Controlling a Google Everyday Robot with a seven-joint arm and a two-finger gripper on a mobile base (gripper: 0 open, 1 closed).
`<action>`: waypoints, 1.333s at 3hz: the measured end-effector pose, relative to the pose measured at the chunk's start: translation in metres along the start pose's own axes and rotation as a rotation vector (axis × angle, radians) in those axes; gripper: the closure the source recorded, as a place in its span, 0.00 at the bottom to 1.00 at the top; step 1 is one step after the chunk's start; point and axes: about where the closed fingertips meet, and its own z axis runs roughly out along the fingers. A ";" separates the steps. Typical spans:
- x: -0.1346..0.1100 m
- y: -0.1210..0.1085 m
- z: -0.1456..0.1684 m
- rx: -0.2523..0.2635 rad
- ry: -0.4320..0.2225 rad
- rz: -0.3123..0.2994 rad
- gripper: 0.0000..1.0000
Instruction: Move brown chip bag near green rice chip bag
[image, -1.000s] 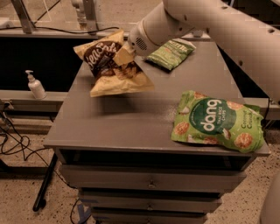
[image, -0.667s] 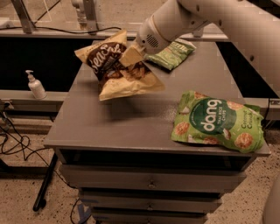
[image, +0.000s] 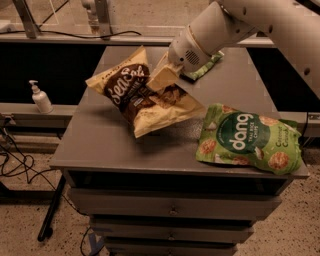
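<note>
The robot's gripper should release the brown chip bag, now hanging tilted above the cabinet top, on the grey cabinet top beside the green rice chip bag (image: 150, 119), on the pump bottle's side.
The brown chip bag (image: 140, 95), dark brown centre with white "Sea Salt" lettering and pale yellow edges, hangs tilted above the grey cabinet top (image: 100, 145). My gripper (image: 162, 77) is shut on the bag's upper right side and holds it in the air. The green rice chip bag (image: 247, 137), bright green with a "dang" circle, lies flat at the right front of the top. The brown bag's lower corner is a short gap left of the green rice chip bag.
A smaller, darker green bag (image: 202, 67) lies at the back, partly hidden behind my arm. A white pump bottle (image: 40, 97) stands on a ledge to the left. Drawers sit under the top; cables lie on the floor at left.
My gripper has carried the brown chip bag to the right and forward, closer to the green rice chip bag. The green rice chip bag has not moved.
</note>
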 end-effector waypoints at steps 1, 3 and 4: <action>0.015 0.017 -0.001 -0.058 0.001 -0.063 1.00; 0.037 0.034 0.002 -0.147 -0.022 -0.174 1.00; 0.040 0.040 0.002 -0.187 -0.053 -0.238 0.82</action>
